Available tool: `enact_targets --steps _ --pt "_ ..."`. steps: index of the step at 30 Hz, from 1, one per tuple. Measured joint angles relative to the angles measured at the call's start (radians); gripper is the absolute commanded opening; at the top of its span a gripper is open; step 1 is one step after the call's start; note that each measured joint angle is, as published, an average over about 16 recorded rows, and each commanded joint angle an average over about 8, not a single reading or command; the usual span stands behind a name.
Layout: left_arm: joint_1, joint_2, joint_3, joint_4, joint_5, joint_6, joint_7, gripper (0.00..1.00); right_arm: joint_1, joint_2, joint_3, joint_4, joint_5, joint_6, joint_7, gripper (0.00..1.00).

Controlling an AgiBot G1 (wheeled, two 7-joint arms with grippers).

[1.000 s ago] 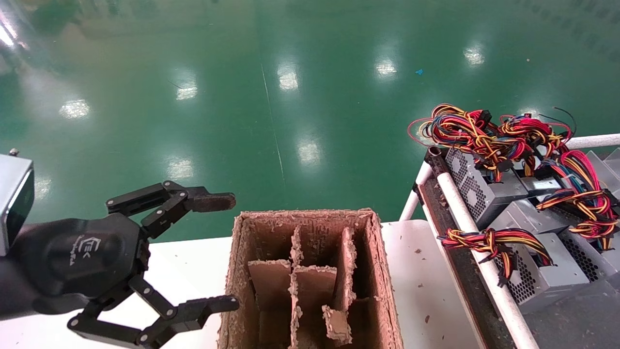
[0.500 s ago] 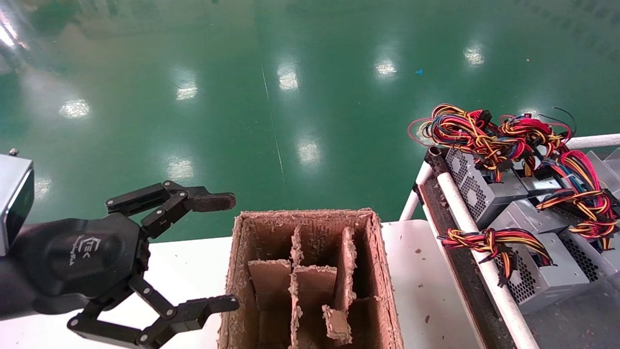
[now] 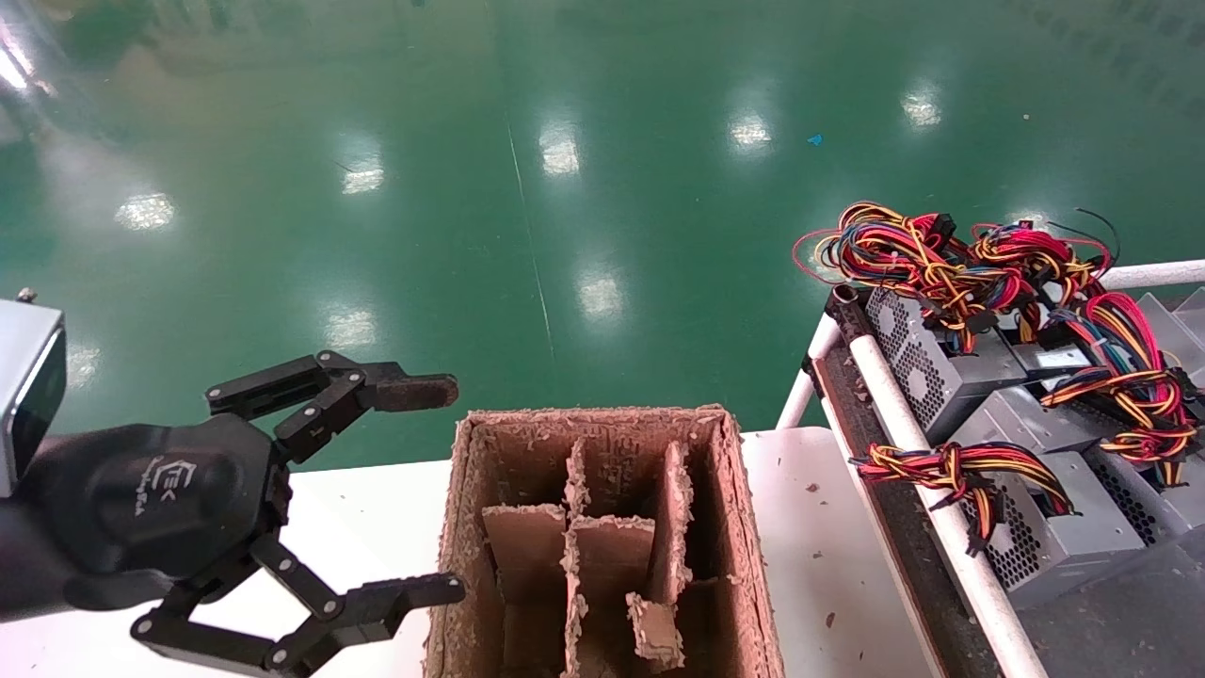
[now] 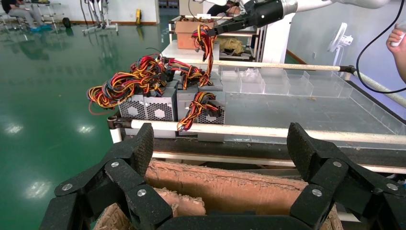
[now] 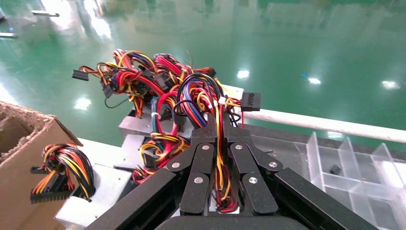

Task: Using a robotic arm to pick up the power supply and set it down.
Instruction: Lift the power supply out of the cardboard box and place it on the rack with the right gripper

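Observation:
The robot's right gripper will release the wire bundle on the grey power supply (image 3: 1183, 360) next to the looped red wires.
My right gripper (image 5: 216, 125) is shut on a bundle of red, yellow and black wires (image 5: 218, 160) belonging to a power supply. From the left wrist view, the right gripper (image 4: 213, 30) holds that bundle (image 4: 206, 43) up above the row of grey units (image 4: 191, 98). I cannot tell which grey box the wires lead to. The right arm is out of the head view. My left gripper (image 3: 458, 485) hangs open beside the cardboard box, holding nothing. Its fingers (image 4: 141, 143) stand wide apart.
A worn cardboard box (image 3: 725, 527) with dividers stands on the white table (image 3: 377, 508). To the right, a rack behind a white pipe rail (image 3: 904, 433) holds several grey power supplies (image 3: 1064, 541) with wire bundles (image 3: 951, 466). Clear plastic bins (image 5: 354, 177) lie beyond. The floor is green.

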Motion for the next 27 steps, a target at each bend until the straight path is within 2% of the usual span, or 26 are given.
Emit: enact_targets --steps 16,27 --pt "0.0 0.0 0.0 0.0 0.0 0.0 0.0 1.0 0.001 -0.029 -0.012 0.052 0.014 0.023 0.044 0.0" --pt "0.0 0.0 0.0 0.0 0.0 0.0 0.0 1.0 -0.009 -0.02 -0.018 0.065 0.019 0.019 0.061 0.0"
